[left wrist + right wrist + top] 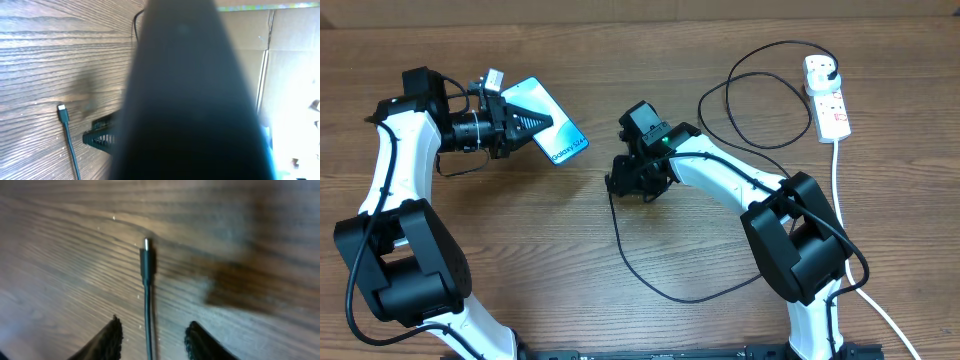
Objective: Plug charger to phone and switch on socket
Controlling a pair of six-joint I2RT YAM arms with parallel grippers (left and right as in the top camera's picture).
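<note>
The thin cable behind the connector is between my right gripper's fingers, so next I move forward and grip the connector's black body (147,267) before I lift it toward the phone.
The phone (558,131), its cyan screen facing up, is held at the left with my left gripper (527,122) shut on the middle of its left long side. In the left wrist view the phone (190,100) is a dark blur across most of the frame. The charger cable (650,285) loops over the table to its black plug (826,68) in the white socket (828,103). Its connector tip (146,260) lies flat on the wood and also shows in the left wrist view (61,108). My right gripper (152,332) is open, low over the table. The cable runs between its fingers (111,337) untouched.
The socket's thick white cord (837,190) runs down the right side toward the front edge. The black cable's loops (760,95) lie left of the socket. A cardboard wall (292,55) stands beyond the table.
</note>
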